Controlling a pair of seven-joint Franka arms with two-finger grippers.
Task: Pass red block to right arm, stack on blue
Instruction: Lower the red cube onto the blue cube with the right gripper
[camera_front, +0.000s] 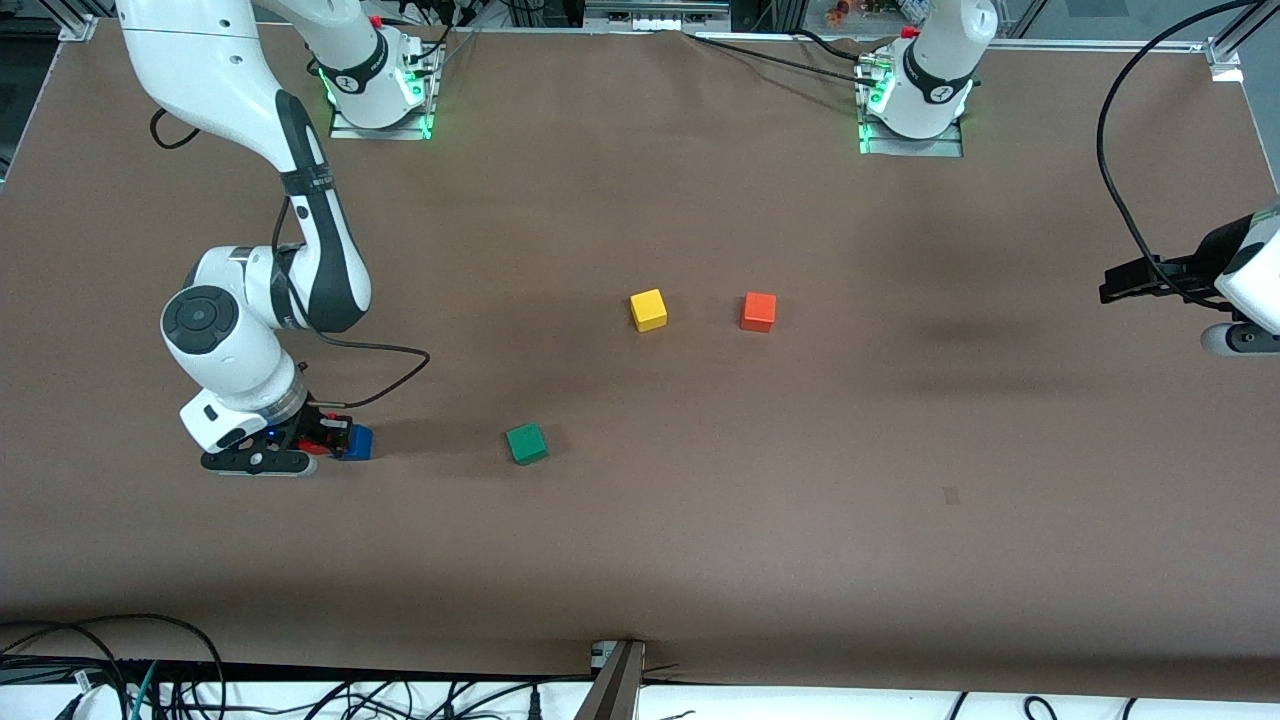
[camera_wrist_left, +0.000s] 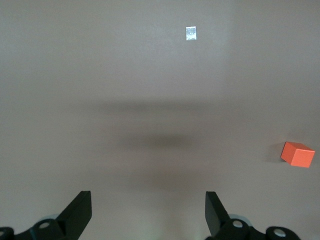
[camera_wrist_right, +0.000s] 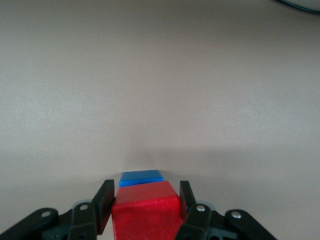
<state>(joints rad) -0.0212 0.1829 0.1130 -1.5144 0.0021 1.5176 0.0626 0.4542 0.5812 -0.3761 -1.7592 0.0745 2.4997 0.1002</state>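
Note:
The red block is to go on top of the blue cube (camera_front: 333, 451) (camera_wrist_right: 142, 179). Next, my right gripper lets go of it there.
My right gripper (camera_front: 325, 436) is low over the table near the right arm's end, shut on the red block (camera_front: 321, 430). The right wrist view shows the red block (camera_wrist_right: 146, 211) clamped between both fingers. The blue cube (camera_wrist_right: 141, 177) shows just past the red block's top edge. On the table the blue cube (camera_front: 357, 442) sits very close to the held block; whether the two touch I cannot tell. My left gripper (camera_front: 1108, 285) waits in the air over the left arm's end of the table. In its wrist view the left gripper (camera_wrist_left: 148, 202) is open and holds nothing.
A green cube (camera_front: 526, 443) lies near the blue one, toward the table's middle. A yellow cube (camera_front: 648, 310) and an orange cube (camera_front: 758, 312) sit side by side mid-table, farther from the front camera. The orange cube (camera_wrist_left: 297, 154) also shows in the left wrist view.

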